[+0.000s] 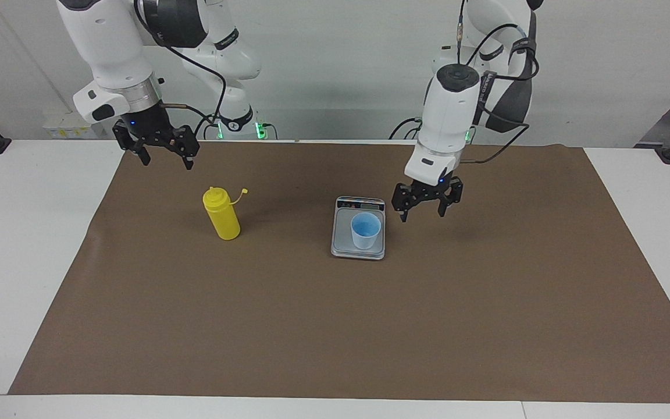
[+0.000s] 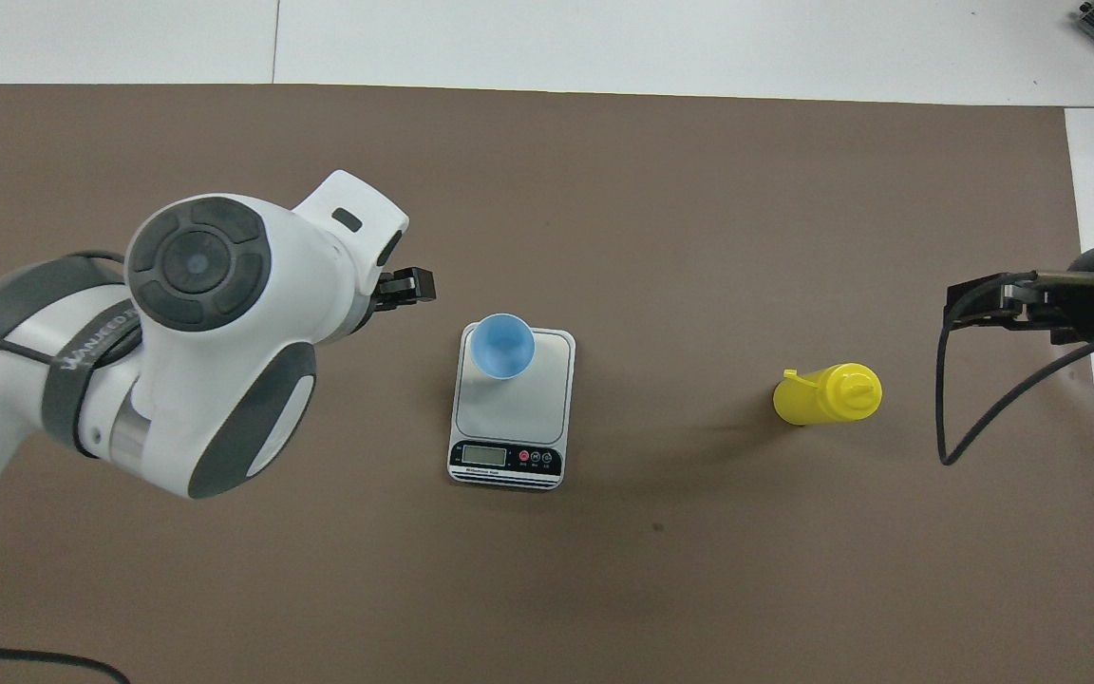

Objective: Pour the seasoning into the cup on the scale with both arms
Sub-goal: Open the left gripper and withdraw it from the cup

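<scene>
My right gripper needs to grip the body of the yellow seasoning bottle (image 2: 813,399), because the bottle should be carried to the light blue cup.
The yellow seasoning bottle (image 1: 223,218) stands upright on the brown mat, its small tethered cap hanging off to one side; it also shows in the overhead view (image 2: 827,394). The light blue cup (image 1: 365,230) stands upright on the silver-grey scale (image 1: 344,249), whose display strip faces the robots. Both also show from overhead, the cup (image 2: 501,345) on the scale (image 2: 509,423). My left gripper (image 1: 422,213) hangs open and empty over the mat, just beside the scale toward the left arm's end. My right gripper (image 1: 167,159) hangs open and empty over the mat's edge, apart from the bottle.
The brown mat (image 1: 335,326) covers most of the white table (image 1: 27,244). From overhead the left arm's bulk (image 2: 196,332) hides the mat beside the scale. A black cable (image 2: 946,408) loops down from the right arm.
</scene>
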`<state>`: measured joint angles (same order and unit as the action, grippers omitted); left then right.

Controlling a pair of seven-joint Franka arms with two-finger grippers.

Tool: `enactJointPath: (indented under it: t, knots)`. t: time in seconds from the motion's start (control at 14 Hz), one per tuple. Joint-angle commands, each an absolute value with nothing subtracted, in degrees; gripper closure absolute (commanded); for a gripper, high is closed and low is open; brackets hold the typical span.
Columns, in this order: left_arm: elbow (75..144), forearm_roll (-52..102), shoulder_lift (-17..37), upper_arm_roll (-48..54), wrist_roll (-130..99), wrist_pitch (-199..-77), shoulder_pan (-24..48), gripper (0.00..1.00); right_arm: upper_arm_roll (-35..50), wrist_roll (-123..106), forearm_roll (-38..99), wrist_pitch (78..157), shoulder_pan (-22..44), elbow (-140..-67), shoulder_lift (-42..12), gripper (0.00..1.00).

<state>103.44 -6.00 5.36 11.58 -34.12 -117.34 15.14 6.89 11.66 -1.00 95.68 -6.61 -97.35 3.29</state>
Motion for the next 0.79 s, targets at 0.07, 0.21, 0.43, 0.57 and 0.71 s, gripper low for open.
enactJointPath:
  t: [0.07,0.21,0.43,0.57,0.71]
  knots:
    - [104.4,-3.0,0.1,11.7,-23.6,-112.3,9.4,0.00,7.0,24.8,2.9,97.3,-9.5,-98.9,2.7,0.00]
    - [104.2,-2.4,-1.5,11.7,-18.5,-109.7,6.5,0.00,7.0,30.3,7.3,97.3,-11.9,-98.9,0.4,0.00]
    - [104.2,-1.6,-3.0,11.5,-13.6,-107.5,4.0,0.00,7.0,37.9,8.4,96.8,-13.1,-99.6,-4.4,0.00]
    - [102.6,-1.6,-3.2,11.3,-10.5,-105.2,2.6,0.00,7.0,40.9,11.6,96.9,-14.5,-99.8,-8.2,0.00]
    - [100.6,-1.5,-3.2,11.3,-6.6,-103.0,0.4,0.00,7.0,42.3,15.4,97.5,-15.8,-101.7,-11.3,0.00]
